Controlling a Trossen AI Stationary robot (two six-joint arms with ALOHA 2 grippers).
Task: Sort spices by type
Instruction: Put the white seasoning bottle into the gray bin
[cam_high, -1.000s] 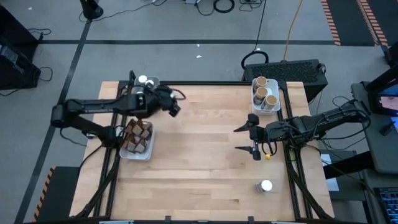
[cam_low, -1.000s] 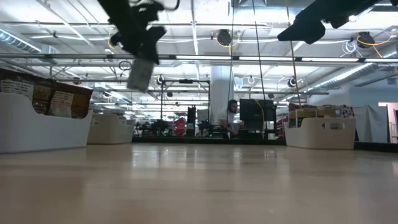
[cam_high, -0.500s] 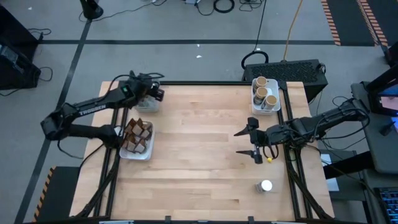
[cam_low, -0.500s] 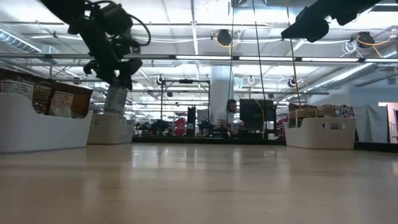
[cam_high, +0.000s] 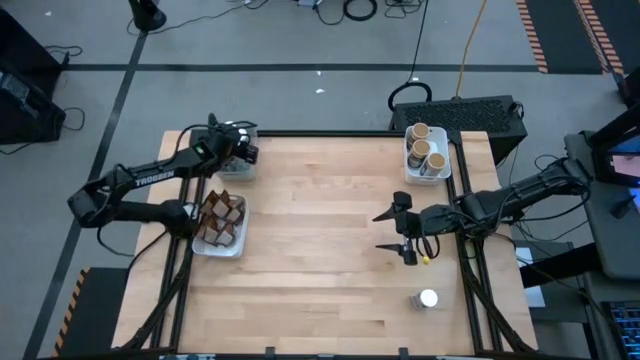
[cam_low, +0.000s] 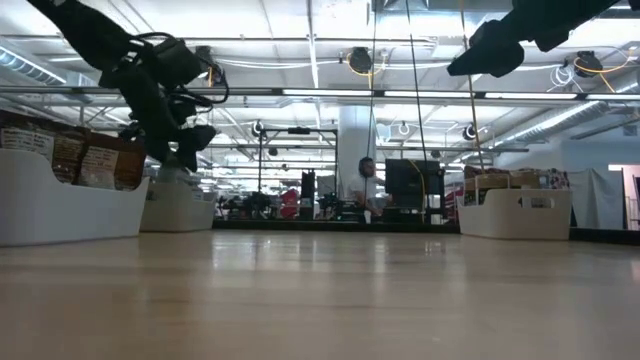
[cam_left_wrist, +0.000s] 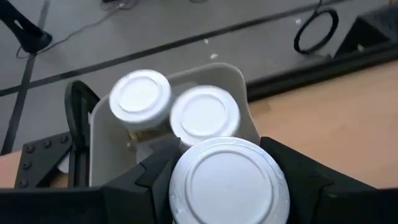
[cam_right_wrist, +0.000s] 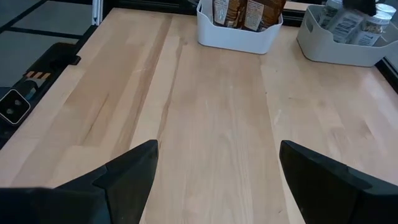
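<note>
My left gripper has the white-lidded jar, now held over the gray tray. It will let go of it in the jar tray (cam_high: 242, 163) (cam_left_wrist: 216, 170), just in front of the two white-lidded jars.
My left gripper (cam_high: 243, 152) is shut on a white-lidded spice jar (cam_left_wrist: 229, 183) and holds it over the gray tray (cam_left_wrist: 99, 134) at the table's far left corner. Two more white-lidded jars (cam_left_wrist: 140, 96) (cam_left_wrist: 205, 115) stand in that tray. In the low view the left gripper (cam_low: 178, 150) is just above the tray's rim (cam_low: 180, 195). My right gripper (cam_high: 395, 232) hangs open above the table's right half, with nothing between its fingers. One white-lidded jar (cam_high: 428, 298) stands alone on the table near the right front. My left gripper pinches the jar between its two fingers (cam_left_wrist: 149, 180), one on each side of the body just under the lid (cam_left_wrist: 186, 205). The fingers slant down toward the far left corner. The jar stays about upright, lid up; whether its bottom rests in the tray is hidden.
A white tray of brown packets (cam_high: 222, 222) sits at the left edge, nearer than the jar tray. Another white tray with cork-topped jars (cam_high: 427, 152) stands at the far right. The middle of the wooden table (cam_high: 320, 250) is bare.
My left gripper has swung from over the table toward the far left corner and come down to the tray's rim, carrying the white-lidded jar. The jar, tilted before, now stands about upright.
</note>
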